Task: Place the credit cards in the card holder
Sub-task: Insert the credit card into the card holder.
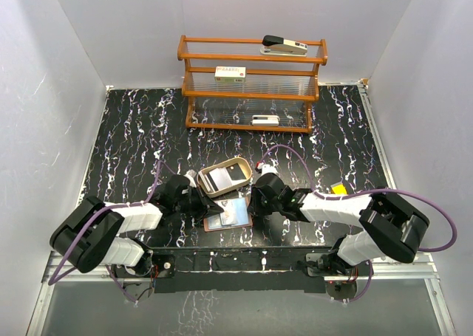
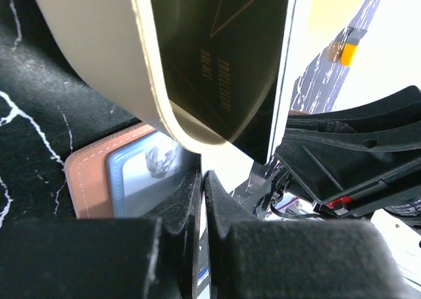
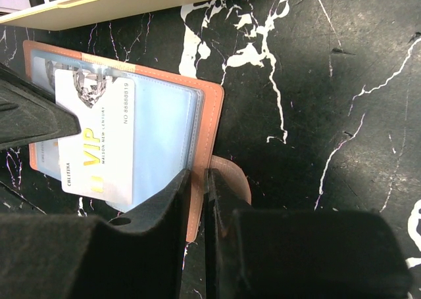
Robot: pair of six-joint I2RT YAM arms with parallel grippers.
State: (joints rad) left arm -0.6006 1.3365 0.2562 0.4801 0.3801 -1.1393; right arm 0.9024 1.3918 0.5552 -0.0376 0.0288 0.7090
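Observation:
I am pinching the leather rim close to the pocket with my right gripper, so next I open it and take the strap tab (image 3: pixel 233 179) to steady the card holder.
The card holder (image 1: pixel 230 215) lies open on the black table, brown leather round bluish pockets (image 3: pixel 164 108). A white credit card (image 3: pixel 99 138) printed "VIP" lies slanted over its left pocket. My left gripper (image 2: pixel 202 177) is shut on that card's thin edge, low at the holder's left side (image 1: pixel 201 201). At the holder's right edge my right gripper (image 3: pixel 197 175) is shut on the brown leather rim, beside the strap tab (image 3: pixel 237 181). More credit cards, one pale (image 1: pixel 219 179) and one dark (image 1: pixel 236 172), lie in the tan tray (image 1: pixel 209 190) just behind.
The tan tray's rim (image 2: pixel 99 43) hangs close over the left gripper. A wooden rack (image 1: pixel 251 92) at the back carries a stapler (image 1: pixel 284 46) and white boxes (image 1: pixel 230 73). A small yellow item (image 1: pixel 338 189) lies behind the right arm.

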